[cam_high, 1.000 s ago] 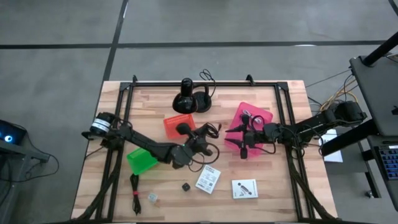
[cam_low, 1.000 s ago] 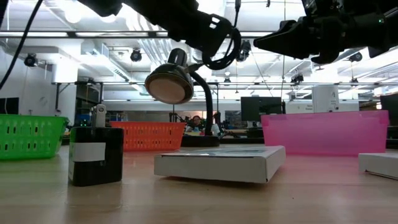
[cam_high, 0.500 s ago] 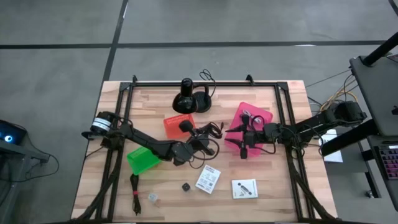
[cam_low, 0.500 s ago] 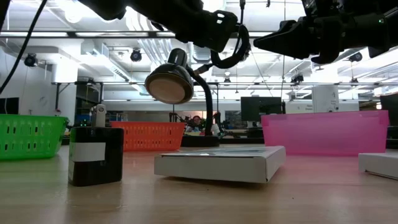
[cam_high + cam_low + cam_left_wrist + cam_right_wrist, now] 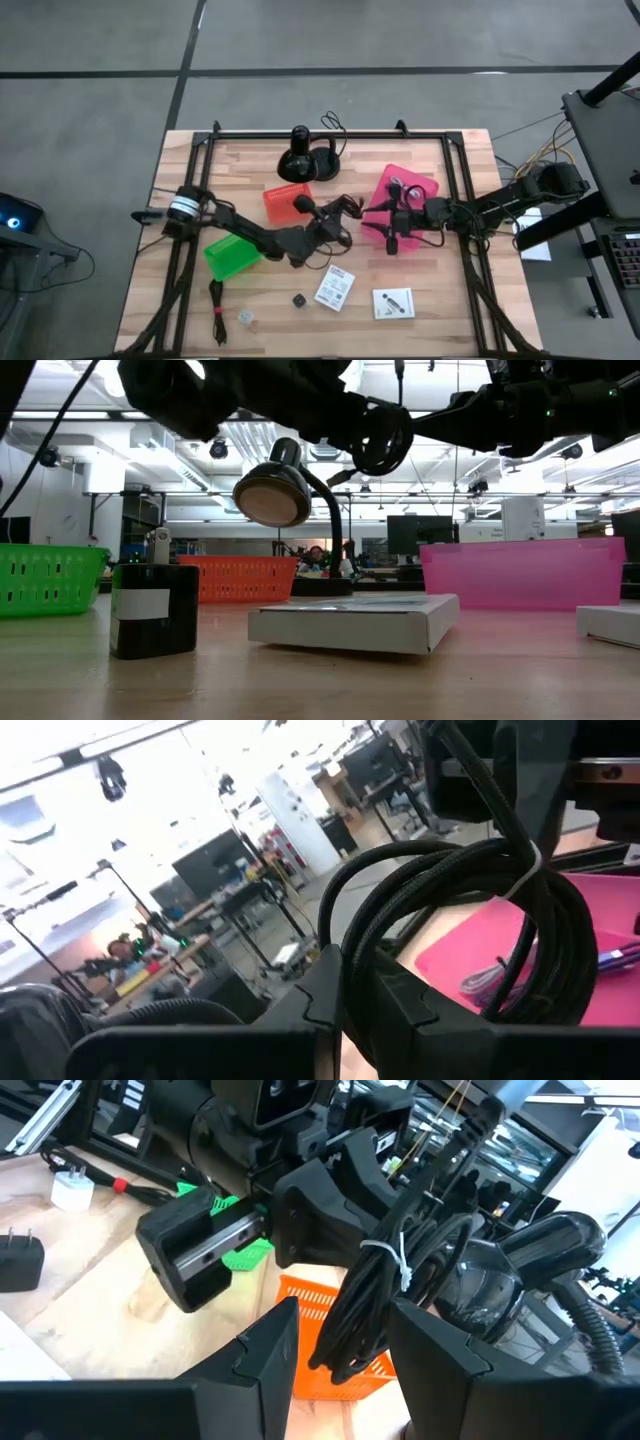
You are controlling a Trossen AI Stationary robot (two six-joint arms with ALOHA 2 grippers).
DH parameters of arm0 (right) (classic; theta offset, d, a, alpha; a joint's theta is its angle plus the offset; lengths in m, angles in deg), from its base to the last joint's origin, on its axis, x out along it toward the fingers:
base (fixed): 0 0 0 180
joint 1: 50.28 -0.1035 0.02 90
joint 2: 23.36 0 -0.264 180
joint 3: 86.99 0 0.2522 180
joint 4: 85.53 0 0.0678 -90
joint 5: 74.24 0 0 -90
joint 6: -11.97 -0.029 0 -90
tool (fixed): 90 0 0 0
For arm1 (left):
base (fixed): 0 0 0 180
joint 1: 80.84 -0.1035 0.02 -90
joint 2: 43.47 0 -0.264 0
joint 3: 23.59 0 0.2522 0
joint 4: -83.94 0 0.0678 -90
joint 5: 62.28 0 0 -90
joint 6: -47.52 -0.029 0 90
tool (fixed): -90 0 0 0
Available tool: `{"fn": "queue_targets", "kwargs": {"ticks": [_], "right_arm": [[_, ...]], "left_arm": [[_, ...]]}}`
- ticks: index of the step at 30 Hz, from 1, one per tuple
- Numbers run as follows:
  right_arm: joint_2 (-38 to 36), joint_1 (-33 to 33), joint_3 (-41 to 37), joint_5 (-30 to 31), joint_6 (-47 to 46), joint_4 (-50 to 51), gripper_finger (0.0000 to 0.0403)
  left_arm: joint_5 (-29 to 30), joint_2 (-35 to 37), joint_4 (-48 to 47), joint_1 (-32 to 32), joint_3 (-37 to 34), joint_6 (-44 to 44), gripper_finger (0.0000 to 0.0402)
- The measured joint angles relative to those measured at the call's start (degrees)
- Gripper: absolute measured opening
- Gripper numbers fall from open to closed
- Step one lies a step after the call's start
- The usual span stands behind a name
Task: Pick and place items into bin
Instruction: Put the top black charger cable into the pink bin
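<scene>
Next, I will release the black coiled cable from my left gripper, but only once the fingers of my right gripper (image 5: 371,214) have closed on it.
A black coiled cable (image 5: 346,207), bound with a white tie (image 5: 396,1261), hangs above the table's middle with my left gripper (image 5: 333,217) shut on it. It is just left of the pink bin (image 5: 412,190). My right gripper (image 5: 392,228) stands open over that bin's near left part, facing the cable (image 5: 385,1295) without touching it. Two white printed thin boxes, a tiny black cube (image 5: 298,299) and a small white plug adapter lie flat near the front edge. A bundled black cable with a red tie lies at the front left. My left gripper pinches the coil's bundled strands (image 5: 362,982) between its two fingers. The fingers come about level from the table's left. The cable is lifted clear of the table, and its loops (image 5: 470,920) stand out beyond the fingertips.
An orange bin (image 5: 288,200) sits behind my left arm and a green bin (image 5: 228,257) at the near left. A black round-based desk lamp (image 5: 305,160) with a cord stands at the far middle. A pale cord (image 5: 490,982) lies inside the pink bin. Black frame rails run along the table's sides.
My left gripper has carried the cable toward the table's right, closer to the pink bin and my right gripper, sinking a little and turning at the wrist. The cable stays clear of the table.
</scene>
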Motion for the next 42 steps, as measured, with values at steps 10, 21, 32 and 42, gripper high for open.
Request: {"fn": "queue_targets", "kwargs": {"ticks": [10,21,32,42], "right_arm": [[0.00,0.00,0.00,0.22,0.92,-0.23,0.0141],[-0.01,-0.02,0.00,0.20,1.00,-0.23,0.0141],[-0.01,-0.02,-0.02,0.22,0.86,-2.17,0.0127],[-0.02,-0.02,-0.02,0.22,-1.22,-4.20,0.0097]], "left_arm": [[-4.93,-0.32,0.95,-0.07,1.17,2.28,0.0010],[-7.15,-0.32,0.48,-0.16,1.40,2.47,0.0010],[-8.06,-0.37,0.10,-0.15,1.36,2.63,0.0011],[-8.62,-0.41,-0.02,-0.15,1.20,2.63,0.0011]]}}
